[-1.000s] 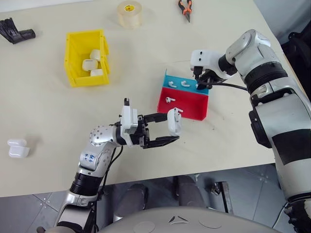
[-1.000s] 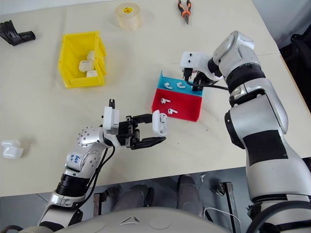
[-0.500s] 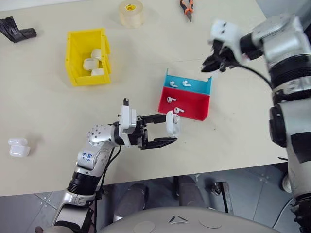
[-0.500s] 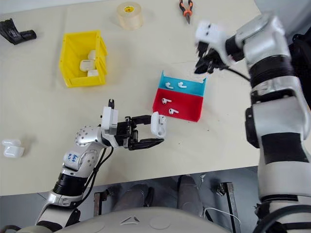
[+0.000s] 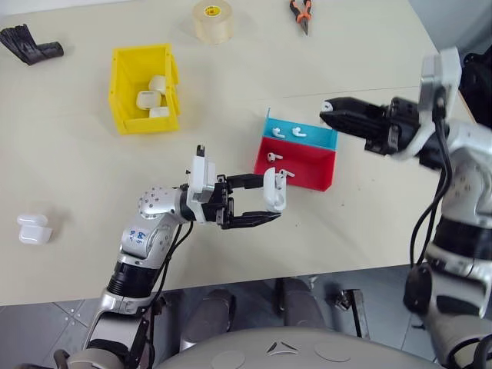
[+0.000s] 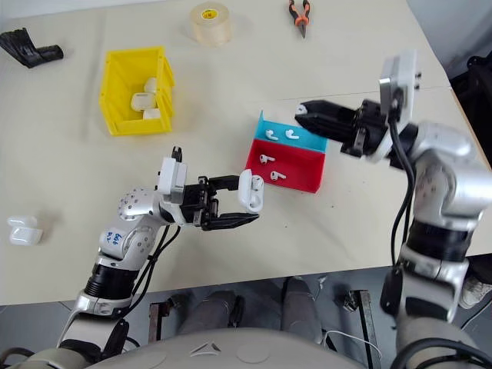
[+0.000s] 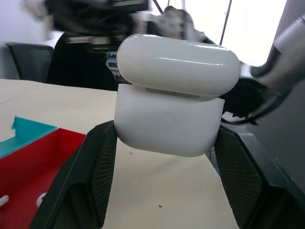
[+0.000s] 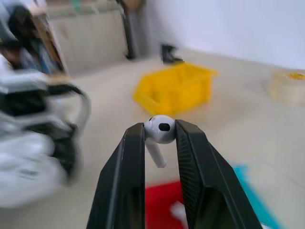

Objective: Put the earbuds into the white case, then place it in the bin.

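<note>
The earbud, now held over the tray's far corner, will be let go by my right gripper in the near slot of the white case (image 5: pixel 278 200) that my left gripper holds.
My left gripper (image 5: pixel 266 201) is shut on a white case (image 5: pixel 274 190), whose lid stands wide open (image 7: pixel 177 62), held just above the table in front of the tray. My right gripper (image 5: pixel 329 113) hovers over the tray's far right corner, pointing toward my left, shut on one white earbud (image 8: pixel 159 130) with its stem hanging between the fingers. More earbuds (image 5: pixel 277 131) lie in the red and blue tray (image 5: pixel 309 178). The yellow bin (image 5: pixel 121 91) stands at the far left with three white cases (image 5: pixel 150 98) inside.
Another white case (image 5: pixel 32 229) lies near the table's left edge. A tape roll (image 5: pixel 213 19), orange-handled pliers (image 5: pixel 300 11) and a black object (image 5: pixel 31 44) sit along the far edge.
My right gripper has lifted out of the tray's blue part, swung back and turned level, carrying an earbud. The left gripper with the case has stayed in place.
</note>
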{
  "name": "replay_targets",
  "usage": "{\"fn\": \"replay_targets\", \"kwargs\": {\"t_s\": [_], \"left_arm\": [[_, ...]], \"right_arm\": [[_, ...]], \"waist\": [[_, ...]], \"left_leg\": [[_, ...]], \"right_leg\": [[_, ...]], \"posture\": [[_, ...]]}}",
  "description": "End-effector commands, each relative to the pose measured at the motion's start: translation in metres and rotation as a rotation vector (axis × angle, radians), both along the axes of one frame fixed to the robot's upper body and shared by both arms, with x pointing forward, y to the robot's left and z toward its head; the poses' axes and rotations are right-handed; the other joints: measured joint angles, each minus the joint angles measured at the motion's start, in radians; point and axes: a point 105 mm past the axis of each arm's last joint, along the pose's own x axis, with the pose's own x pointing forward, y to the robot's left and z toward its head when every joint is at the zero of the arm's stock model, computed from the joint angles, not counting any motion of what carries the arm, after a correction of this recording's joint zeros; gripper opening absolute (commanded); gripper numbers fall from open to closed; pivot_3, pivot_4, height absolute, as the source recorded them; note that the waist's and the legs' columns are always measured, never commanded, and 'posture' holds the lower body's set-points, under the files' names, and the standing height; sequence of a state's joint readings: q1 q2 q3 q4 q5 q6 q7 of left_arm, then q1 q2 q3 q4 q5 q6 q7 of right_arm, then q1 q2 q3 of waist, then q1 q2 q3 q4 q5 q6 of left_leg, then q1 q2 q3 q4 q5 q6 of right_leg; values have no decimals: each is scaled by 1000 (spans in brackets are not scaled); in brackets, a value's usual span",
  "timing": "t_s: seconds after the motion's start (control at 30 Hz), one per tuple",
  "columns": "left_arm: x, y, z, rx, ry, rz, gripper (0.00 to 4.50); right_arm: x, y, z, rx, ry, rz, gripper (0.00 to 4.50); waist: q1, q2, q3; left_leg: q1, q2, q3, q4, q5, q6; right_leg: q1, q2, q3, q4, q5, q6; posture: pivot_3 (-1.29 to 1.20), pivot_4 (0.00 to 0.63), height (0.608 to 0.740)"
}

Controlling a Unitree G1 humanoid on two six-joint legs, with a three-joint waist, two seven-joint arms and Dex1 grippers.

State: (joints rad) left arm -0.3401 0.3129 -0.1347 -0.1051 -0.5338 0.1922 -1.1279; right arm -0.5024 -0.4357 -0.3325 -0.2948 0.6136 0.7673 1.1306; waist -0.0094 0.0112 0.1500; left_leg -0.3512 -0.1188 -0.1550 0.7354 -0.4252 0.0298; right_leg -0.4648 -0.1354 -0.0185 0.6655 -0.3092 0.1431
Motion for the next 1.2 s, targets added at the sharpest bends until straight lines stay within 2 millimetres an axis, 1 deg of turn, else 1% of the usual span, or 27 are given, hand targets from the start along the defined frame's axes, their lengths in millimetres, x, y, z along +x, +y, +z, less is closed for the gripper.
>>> {"fn": "replay_targets", "kwargs": {"t_s": [0.03, 0.13, 0.27, 0.4, 0.77, 1.03, 1.2], "left_arm": [[-2, 0, 10, -34, -12, -27, 2723], [-2, 0, 12, -31, -8, -37, 2723], [-1, -1, 13, -31, -6, -44, 2723], [0, -2, 15, -33, -5, -46, 2723], [1, -6, 15, -48, -5, -54, 2723], [0, -5, 16, -57, -7, -56, 2723], [0, -5, 17, -60, -8, -58, 2723]], "right_arm": [[-32, 15, 14, 145, -71, 21, 730], [-49, 27, 5, 172, -55, 41, 730], [-57, 34, -1, 220, -9, 33, 730], [-65, 38, -14, 185, 6, 45, 730], [-67, 43, -30, 146, 31, 45, 730], [-70, 37, -48, 87, 43, 38, 730], [-72, 37, -51, 78, 41, 34, 730]], "waist": [[5, 0, 0], [9, 0, 0], [8, 0, 0], [8, 0, 0], [9, 0, 0], [9, 0, 0], [9, 0, 0]], "left_leg": [[0, 0, 0, 0, 0, 0], [0, -2, -2, 0, 0, 0], [1, -6, -3, -1, 0, 1], [1, -6, -4, -1, 0, 1], [1, -7, -4, -1, -1, 1], [2, -7, -4, -1, -1, 2], [2, -7, -4, -2, -1, 2]], "right_leg": [[0, 0, 0, 0, 0, 0], [1, 0, 0, 0, 0, 1], [1, -2, 0, -1, 1, 2], [1, -3, 0, -1, 1, 2], [2, -3, 0, -2, 1, 2], [2, -3, 0, -2, 1, 2], [2, -3, 0, -2, 1, 2]], "posture": [[0, 150, 740], [0, 150, 740], [0, 150, 740], [0, 150, 740], [0, 150, 740], [0, 150, 740], [0, 150, 740]]}}
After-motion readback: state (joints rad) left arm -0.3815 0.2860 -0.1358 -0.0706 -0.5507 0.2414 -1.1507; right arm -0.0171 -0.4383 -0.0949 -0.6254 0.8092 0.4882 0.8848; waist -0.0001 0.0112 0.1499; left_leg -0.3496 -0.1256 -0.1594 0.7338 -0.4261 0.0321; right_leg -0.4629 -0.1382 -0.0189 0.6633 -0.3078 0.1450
